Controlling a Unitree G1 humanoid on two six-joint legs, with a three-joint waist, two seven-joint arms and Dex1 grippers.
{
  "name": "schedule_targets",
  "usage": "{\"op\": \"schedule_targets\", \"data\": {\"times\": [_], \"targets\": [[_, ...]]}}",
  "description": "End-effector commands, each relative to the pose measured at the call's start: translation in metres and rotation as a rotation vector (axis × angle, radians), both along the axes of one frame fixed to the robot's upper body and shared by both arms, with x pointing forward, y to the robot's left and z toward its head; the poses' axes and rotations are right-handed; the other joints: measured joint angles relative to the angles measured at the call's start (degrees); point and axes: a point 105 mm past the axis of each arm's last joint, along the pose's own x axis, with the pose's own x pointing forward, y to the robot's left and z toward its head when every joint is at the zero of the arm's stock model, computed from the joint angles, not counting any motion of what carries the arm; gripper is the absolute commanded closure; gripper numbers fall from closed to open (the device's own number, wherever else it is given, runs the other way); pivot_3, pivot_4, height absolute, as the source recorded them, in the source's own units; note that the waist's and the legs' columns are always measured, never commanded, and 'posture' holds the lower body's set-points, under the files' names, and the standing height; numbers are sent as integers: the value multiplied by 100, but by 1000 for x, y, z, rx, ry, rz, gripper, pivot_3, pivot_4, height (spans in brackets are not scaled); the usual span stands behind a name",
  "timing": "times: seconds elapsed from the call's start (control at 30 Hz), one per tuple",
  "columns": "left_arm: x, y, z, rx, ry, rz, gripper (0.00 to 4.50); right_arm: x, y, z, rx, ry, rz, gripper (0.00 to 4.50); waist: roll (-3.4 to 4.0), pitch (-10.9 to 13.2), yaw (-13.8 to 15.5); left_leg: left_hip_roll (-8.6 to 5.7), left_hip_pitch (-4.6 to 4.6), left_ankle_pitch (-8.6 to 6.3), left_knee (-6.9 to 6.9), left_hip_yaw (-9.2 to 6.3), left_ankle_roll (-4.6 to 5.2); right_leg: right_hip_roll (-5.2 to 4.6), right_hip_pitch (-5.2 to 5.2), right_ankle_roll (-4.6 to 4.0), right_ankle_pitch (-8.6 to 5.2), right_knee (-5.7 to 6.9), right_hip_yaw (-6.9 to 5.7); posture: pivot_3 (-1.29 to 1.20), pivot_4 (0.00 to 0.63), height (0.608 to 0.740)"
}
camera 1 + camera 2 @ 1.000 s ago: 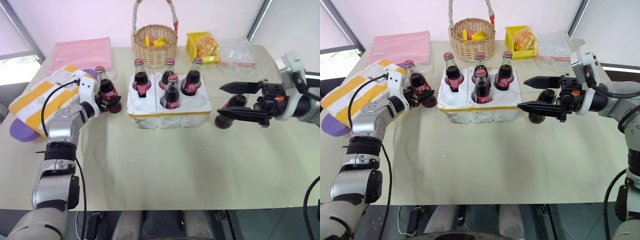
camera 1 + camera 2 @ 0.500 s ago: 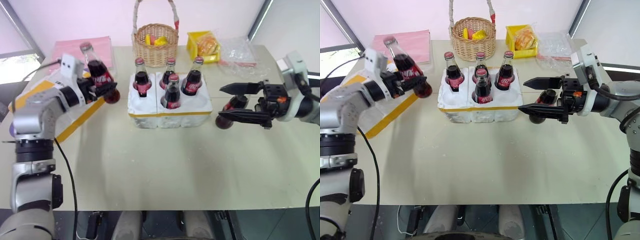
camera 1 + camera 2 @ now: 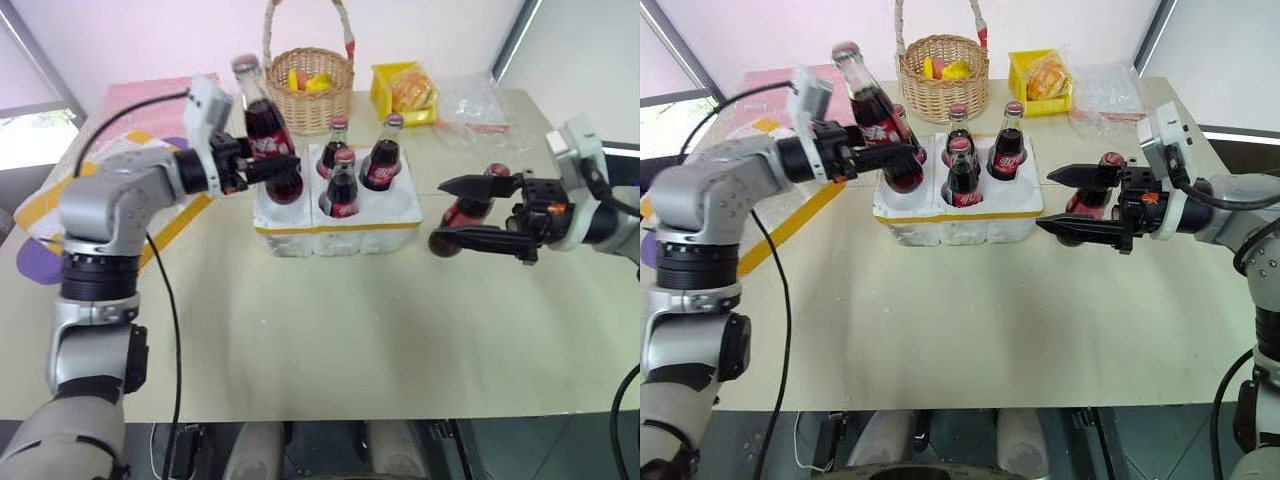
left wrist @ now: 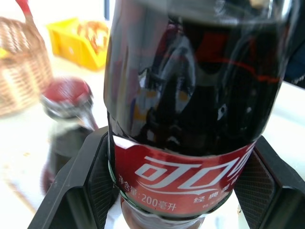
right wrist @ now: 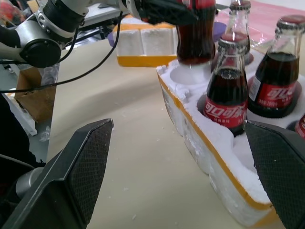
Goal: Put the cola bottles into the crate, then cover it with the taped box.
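Observation:
The cola bottle will go into the crate's front corner hole (image 3: 282, 211) on the side of the taped box, and I should let go of it there with my left gripper.
The crate (image 3: 335, 218) is a low white foam block with a yellow band, at mid-table. Four cola bottles (image 3: 345, 185) stand in its wells. My left gripper (image 3: 262, 162) is shut on another cola bottle (image 3: 265, 130) at the label. It holds that bottle tilted, its base just over an open well (image 5: 185, 76) at the crate's left end. My right gripper (image 3: 448, 212) is open, level with the crate's right side and pointing at it. One more bottle (image 3: 468, 208) stands just beyond its fingers. The taped box (image 3: 780, 235) lies at the far left, partly behind my left arm.
A wicker basket (image 3: 310, 85) stands behind the crate. A yellow bin (image 3: 405, 92) and a clear plastic bag (image 3: 470, 100) sit at the back right. At the back left lies a pink folder (image 3: 150, 100). A purple disc (image 3: 35, 262) sticks out under the taped box.
My left arm lifted its bottle from beside the taped box and carried it right, up over the crate's left end. The right gripper stayed put and open.

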Motion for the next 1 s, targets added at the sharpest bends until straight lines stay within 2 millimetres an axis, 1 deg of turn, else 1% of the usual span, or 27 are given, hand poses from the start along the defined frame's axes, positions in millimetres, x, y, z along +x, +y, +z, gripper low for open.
{"op": "schedule_targets", "data": {"times": [0.03,0.13,0.2,0.37,0.47,0.57,0.7,0.77,0.9,1.0], "targets": [[2,-1,12,32,-121,0,1710,-7,1,14,14,-74,2,0,0,0,3,0,0,0,0,0,0,0,0,0,0,0,0,0,150,738],[5,-1,1,72,-119,4,1710,-9,0,14,16,-74,-9,0,0,0,28,0,0,0,2,0,0,0,2,0,0,0,1,0,150,738],[4,-1,-2,93,-127,-6,1710,-10,-1,14,18,-74,-17,0,0,0,30,0,1,0,4,0,0,-1,6,0,0,-1,0,0,150,738],[0,2,4,83,-128,-19,1710,-9,-2,12,19,-69,-31,0,0,0,16,0,4,0,4,-1,0,0,8,0,0,0,1,0,150,738],[-7,6,8,91,-127,-29,1710,-8,-2,13,22,-69,-37,0,0,0,2,0,6,0,3,-1,0,0,8,0,0,0,1,0,150,738],[-12,8,4,109,-120,-41,1710,-7,-2,12,24,-67,-41,0,1,0,-4,0,6,0,1,0,0,0,7,0,0,0,1,0,150,738],[-12,10,1,105,-112,-20,1710,-6,-2,11,25,-63,-47,0,-4,2,18,0,4,0,2,-1,0,0,7,0,0,-1,1,0,150,738],[-12,7,0,110,-115,-26,1710,-5,-1,11,24,-63,-48,0,-4,2,14,0,3,0,3,-1,0,0,7,0,0,-2,1,0,150,738],[-8,-4,-11,128,-112,-47,1710,-4,-1,13,22,-66,-48,0,-4,2,21,0,3,0,0,0,0,0,5,0,0,-2,1,0,150,738],[1,-7,-24,131,-84,-25,1710,-3,0,14,22,-67,-47,0,-4,3,29,-1,3,0,3,1,0,-1,7,0,0,-2,2,0,150,738]]}}
